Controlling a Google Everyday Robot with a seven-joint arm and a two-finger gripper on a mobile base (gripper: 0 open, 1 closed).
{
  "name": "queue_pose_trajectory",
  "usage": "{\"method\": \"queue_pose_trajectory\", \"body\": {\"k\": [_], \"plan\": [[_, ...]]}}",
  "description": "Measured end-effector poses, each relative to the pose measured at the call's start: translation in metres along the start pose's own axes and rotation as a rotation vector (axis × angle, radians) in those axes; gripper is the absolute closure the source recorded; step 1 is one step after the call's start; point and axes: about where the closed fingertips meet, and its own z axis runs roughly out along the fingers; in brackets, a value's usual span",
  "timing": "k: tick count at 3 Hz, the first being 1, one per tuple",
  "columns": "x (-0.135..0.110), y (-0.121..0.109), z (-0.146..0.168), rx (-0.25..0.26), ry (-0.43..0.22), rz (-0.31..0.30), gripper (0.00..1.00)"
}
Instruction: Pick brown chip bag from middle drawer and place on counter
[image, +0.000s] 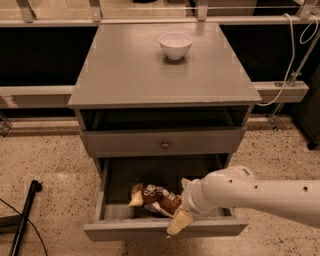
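Observation:
My gripper is going to close on the middle of the brown chip bag (165, 196), between the bag's yellow end and the end it covers now.
The brown chip bag (154, 197) lies in the open middle drawer (165, 229), left of centre, with its yellow end pointing left. My gripper (179, 221) hangs from the white arm (250, 192), which comes in from the right. It sits at the drawer's front edge, against the bag's right end, and covers that end. The counter (130, 70) is the grey cabinet top above, with a small white bowl (175, 45) at its back.
The drawer front above (162, 144) is shut and has a round knob. A black pole (22, 220) lies on the speckled floor at the left. A white cable (292, 60) hangs at the right by a low ledge.

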Motion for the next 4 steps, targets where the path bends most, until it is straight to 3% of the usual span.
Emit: {"method": "queue_pose_trajectory", "body": {"k": [1,3,4], "plan": [[-0.007,-0.016,0.015,-0.011,-0.056,0.037,0.0],[-0.034,-0.032,0.062,-0.181,-0.142,0.063,0.0],[-0.039,-0.033,0.081,-0.203,-0.164,0.071,0.0]]}}
